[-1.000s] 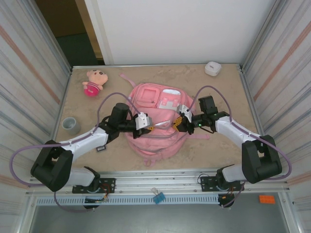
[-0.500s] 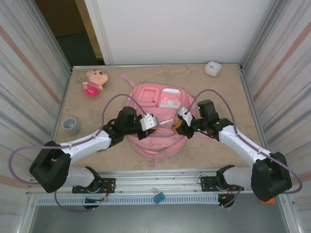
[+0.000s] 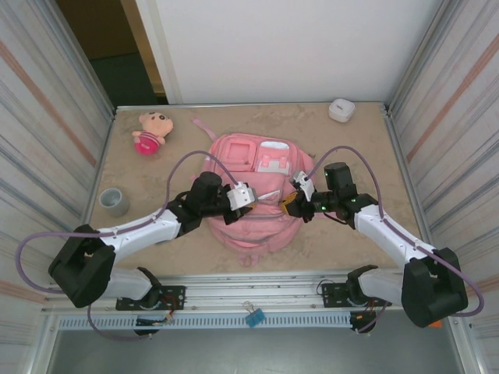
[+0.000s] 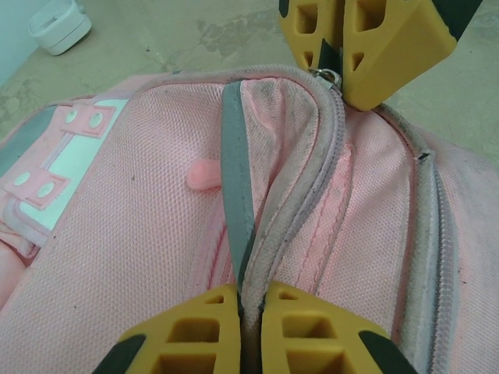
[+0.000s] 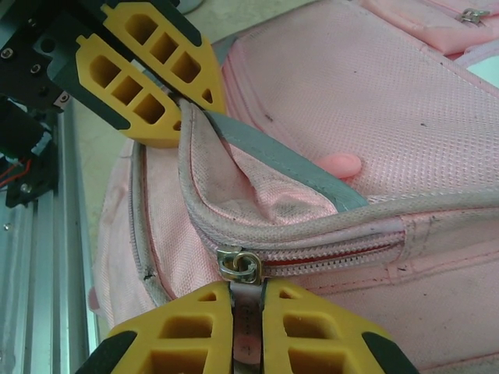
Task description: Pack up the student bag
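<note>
The zip has a sharp bend at the slider beside the bunched fold, so my right gripper will let go of the pull and grip the piped edge (image 5: 390,212) near the zip's end.
The student bag (image 3: 257,160) is a large pink backpack lying flat mid-table, front pockets up. My left gripper (image 3: 253,196) (image 4: 249,292) is shut on the bag's piped edge beside a grey trim strip (image 4: 234,156), pinching a raised fold of fabric (image 5: 234,195). My right gripper (image 3: 290,201) (image 5: 249,308) is shut on the metal zipper pull (image 5: 249,312), just below the slider (image 5: 240,263). The two grippers face each other a short way apart across the fold. In the left wrist view the right gripper's yellow fingers (image 4: 382,47) hold the pull (image 4: 331,75). The zip shows a red lining.
A pink plush doll (image 3: 150,131) lies at the back left, a grey cup (image 3: 114,202) at the left edge, and a white case (image 3: 341,109) (image 4: 58,23) at the back right. Corrugated walls close in both sides. A metal rail (image 5: 39,257) runs along the near edge.
My left gripper has moved right along the bag, still holding its edge. My right arm has swung outward while its gripper shifted slightly right with the zipper pull.
</note>
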`<action>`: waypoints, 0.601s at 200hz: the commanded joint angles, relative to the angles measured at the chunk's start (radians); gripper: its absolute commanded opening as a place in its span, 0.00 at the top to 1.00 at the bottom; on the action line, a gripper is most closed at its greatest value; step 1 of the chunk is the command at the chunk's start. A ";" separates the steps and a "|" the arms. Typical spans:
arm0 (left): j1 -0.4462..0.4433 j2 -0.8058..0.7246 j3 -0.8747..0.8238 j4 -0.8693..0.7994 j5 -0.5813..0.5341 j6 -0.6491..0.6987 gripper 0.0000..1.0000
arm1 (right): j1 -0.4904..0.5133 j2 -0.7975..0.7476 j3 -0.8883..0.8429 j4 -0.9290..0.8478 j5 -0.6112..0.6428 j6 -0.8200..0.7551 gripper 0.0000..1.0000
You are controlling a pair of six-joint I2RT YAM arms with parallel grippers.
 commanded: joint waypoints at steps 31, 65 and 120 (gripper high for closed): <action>-0.008 0.007 0.066 0.132 -0.066 -0.055 1.00 | 0.025 -0.041 -0.010 0.010 -0.078 0.079 1.00; -0.035 0.037 0.095 0.160 -0.142 -0.111 0.99 | 0.153 -0.055 -0.005 0.082 0.006 0.204 1.00; -0.079 0.076 0.121 0.197 -0.159 -0.116 0.98 | 0.247 -0.051 -0.040 0.215 0.178 0.459 0.85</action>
